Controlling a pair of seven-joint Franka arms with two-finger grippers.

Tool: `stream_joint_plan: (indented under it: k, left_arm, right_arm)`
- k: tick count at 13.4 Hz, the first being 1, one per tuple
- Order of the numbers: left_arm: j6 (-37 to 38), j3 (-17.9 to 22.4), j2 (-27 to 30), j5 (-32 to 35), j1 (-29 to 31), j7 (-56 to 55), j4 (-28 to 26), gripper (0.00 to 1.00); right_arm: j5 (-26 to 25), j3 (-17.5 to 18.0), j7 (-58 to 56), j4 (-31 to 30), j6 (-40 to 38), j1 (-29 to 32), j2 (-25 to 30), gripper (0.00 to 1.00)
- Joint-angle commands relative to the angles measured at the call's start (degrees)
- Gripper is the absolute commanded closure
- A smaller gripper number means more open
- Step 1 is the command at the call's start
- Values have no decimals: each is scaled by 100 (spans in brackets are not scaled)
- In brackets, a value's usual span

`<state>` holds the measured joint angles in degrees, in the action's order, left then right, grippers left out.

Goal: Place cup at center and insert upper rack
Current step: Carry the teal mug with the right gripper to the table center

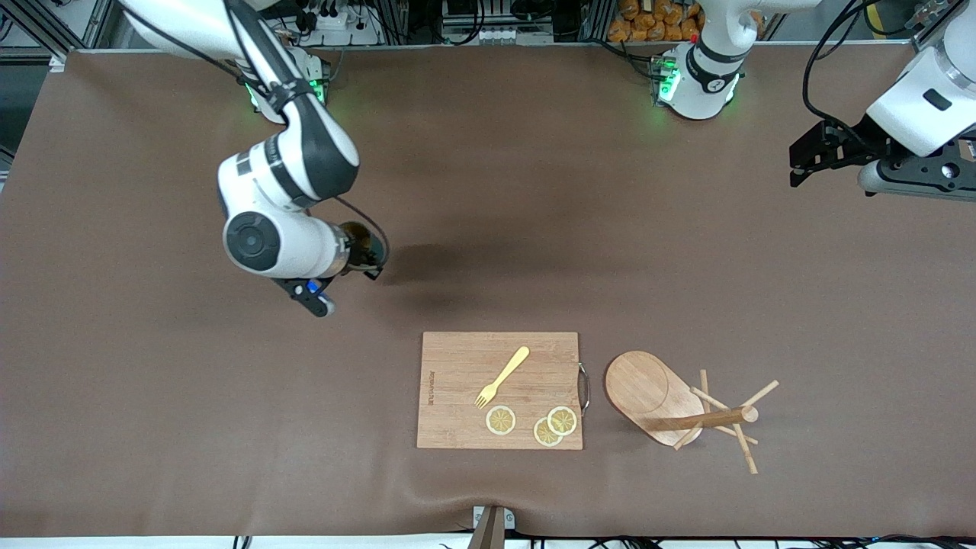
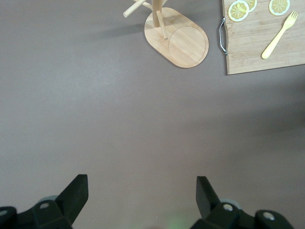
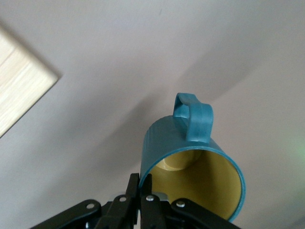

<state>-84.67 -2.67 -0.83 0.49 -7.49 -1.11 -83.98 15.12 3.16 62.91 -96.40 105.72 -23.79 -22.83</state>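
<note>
The robot's right gripper should set the teal cup down on the bare brown table [image 1: 531, 223] between the two arms, on the robot's side of the cutting board. The cup is now held above the brown table.
My right gripper [image 1: 364, 258] is shut on the rim of the teal cup [image 3: 190, 157] and holds it above the brown table, toward the right arm's end. One finger is inside the yellowish interior, one outside; the handle points away from the fingers. In the front view the cup [image 1: 367, 245] is mostly hidden by the wrist. The wooden upper rack [image 1: 671, 408] stands upright beside the cutting board, toward the left arm's end; it also shows in the left wrist view [image 2: 177, 37]. My left gripper [image 2: 142, 193] is open and empty, high over the table at the left arm's end [image 1: 801, 168].
A wooden cutting board [image 1: 457, 366] with a metal handle lies near the front camera. On it lie a yellow fork [image 1: 503, 376] and three lemon slices [image 1: 501, 420]. A brown cloth [image 1: 534, 191] covers the table.
</note>
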Motion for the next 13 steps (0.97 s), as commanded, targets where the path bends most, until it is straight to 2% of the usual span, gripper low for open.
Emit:
stream_joint_plan:
  k: [1, 6, 11, 13]
  left_arm:
    - [3, -14, -40, 109, -15, -4, 119, 0]
    - [3, -14, -49, 100, -15, -4, 119, 0]
    - [3, -14, -40, 100, -15, -4, 119, 0]
    - [-6, -14, -40, 100, -15, -4, 127, 0]
  right_arm:
    - [158, -70, 991, 24, 289, -519, 77, 100]
    - [193, -61, 2573, 68, 1247, -1258, -195, 100]
    - [150, -70, 4006, 595, 1801, -2049, -898, 100]
    - [167, -70, 4701, 849, 1855, -2129, -1152, 100]
